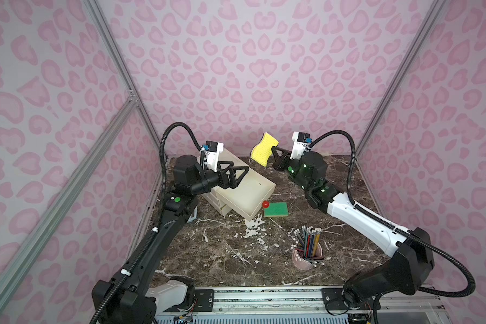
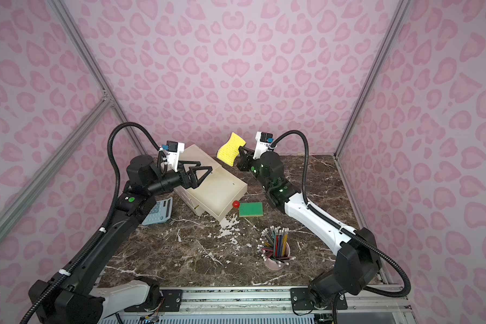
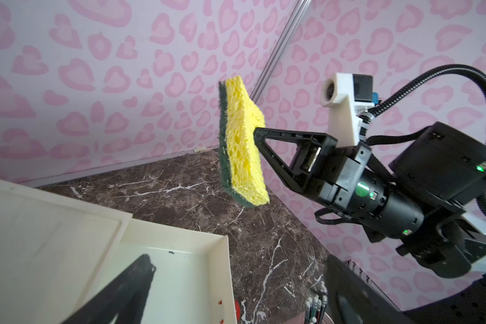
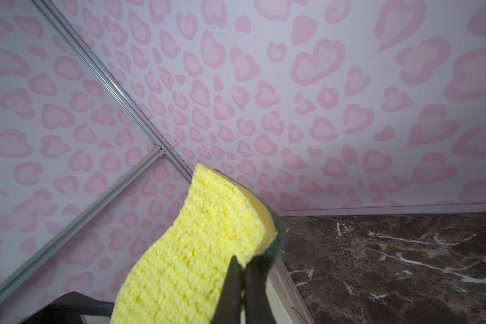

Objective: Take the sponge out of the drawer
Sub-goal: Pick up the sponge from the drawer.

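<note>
The yellow sponge is held in my right gripper by its long side, so next I hand it to my left gripper, then grasp it by its short end (image 1: pixel 270 137).
A yellow sponge (image 1: pixel 261 150) (image 2: pixel 230 150) with a dark green scrub backing hangs in the air behind the drawer, clear of the table. My right gripper (image 1: pixel 273 149) (image 2: pixel 240 150) (image 4: pixel 243 266) is shut on one edge of it, and the left wrist view shows the same sponge (image 3: pixel 243 146) pinched edge-on. The cream drawer (image 1: pixel 270 192) (image 2: pixel 240 193) (image 3: pixel 230 275) is pulled open from its small cabinet, and nothing lies inside. My left gripper (image 1: pixel 240 165) (image 2: pixel 205 165) (image 3: pixel 237 262) hovers open over the cabinet and the back of the drawer, holding nothing.
A flat green pad (image 1: pixel 275 209) lies on the marble table beside the drawer's front, by a small red knob (image 1: pixel 265 204). A pink cup of pencils (image 1: pixel 306 249) stands front right. A calculator (image 2: pixel 159 214) lies under my left arm. Patterned walls close in on three sides.
</note>
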Robot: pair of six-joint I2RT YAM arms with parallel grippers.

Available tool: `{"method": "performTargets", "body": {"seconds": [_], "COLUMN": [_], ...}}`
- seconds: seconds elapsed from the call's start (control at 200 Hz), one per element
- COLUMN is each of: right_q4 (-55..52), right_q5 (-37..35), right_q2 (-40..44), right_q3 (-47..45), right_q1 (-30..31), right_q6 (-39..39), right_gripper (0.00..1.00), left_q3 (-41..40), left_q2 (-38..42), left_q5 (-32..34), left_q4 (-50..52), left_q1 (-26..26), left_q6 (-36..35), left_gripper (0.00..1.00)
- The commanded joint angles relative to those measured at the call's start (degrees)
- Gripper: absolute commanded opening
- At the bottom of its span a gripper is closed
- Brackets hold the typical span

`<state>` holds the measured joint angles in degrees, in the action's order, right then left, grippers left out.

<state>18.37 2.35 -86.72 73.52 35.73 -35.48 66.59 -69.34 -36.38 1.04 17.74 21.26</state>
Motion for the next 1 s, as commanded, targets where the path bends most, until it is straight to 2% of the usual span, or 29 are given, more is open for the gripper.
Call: {"method": "performTargets", "body": {"seconds": [0.0, 0.29, 0.345, 0.435, 0.545, 0.675, 0.7, 0.77, 0.86, 0.91, 0.995], "right_q4": [4.99, 7.16, 7.27, 7.04, 7.19, 7.93, 7.99, 8.13, 8.41, 8.21, 7.06], "right_q5": [4.59, 10.36, 10.85, 11.44, 11.31, 11.55, 11.83, 12.77, 13.85, 14.23, 14.44], "right_q2": [-0.87, -2.03, -1.96, -1.89, -1.53, -1.17, -1.11, -1.18, -0.81, -0.36, 0.41], "right_q3": [-0.04, -1.56, -1.93, -2.17, -2.85, -3.56, -3.58, -3.51, -3.98, -4.22, -4.3], "right_q1": [0.04, 0.09, 0.09, 0.09, 0.04, -0.04, -0.12, -0.2, -0.37, -0.46, -0.57], "right_q6": [-3.71, -8.01, -8.28, -8.3, -7.85, -7.43, -7.33, -6.89, -5.58, -4.6, -2.94], "right_gripper": [0.0, 0.0, 0.0, 0.0, 0.0, 0.0, 0.01, 0.05, 0.16, 0.23, 0.23], "left_q3": [1.62, 6.8, 7.8, 9.18, 10.2, 10.83, 10.92, 11.47, 13.28, 14.36, 15.24], "left_q2": [-1.24, -7.51, -8.63, -10.33, -11.64, -12.26, -12.28, -12.36, -12.86, -13.26, -13.54], "left_q5": [-1.05, 2.7, 2.73, 2.55, 2.37, 1.93, 1.93, 1.79, 0.0, 0.36, 0.55], "left_q4": [-4.49, -2.72, -2.67, -2.53, -2.16, -1.7, -1.65, -0.42, 2.74, 4.6, 6.56], "left_q1": [1.14, 2.39, 2.52, 2.65, 2.81, 2.85, 2.93, 2.92, 2.92, 2.92, 2.92], "left_q6": [1.18, 0.01, -0.16, -0.23, -0.07, -0.29, -0.31, -0.89, -2.39, -3.11, -4.62], "left_gripper": [0.97, 1.0, 0.96, 0.83, 0.6, 0.47, 0.42, 0.4, 0.37, 0.05, 0.03]}}
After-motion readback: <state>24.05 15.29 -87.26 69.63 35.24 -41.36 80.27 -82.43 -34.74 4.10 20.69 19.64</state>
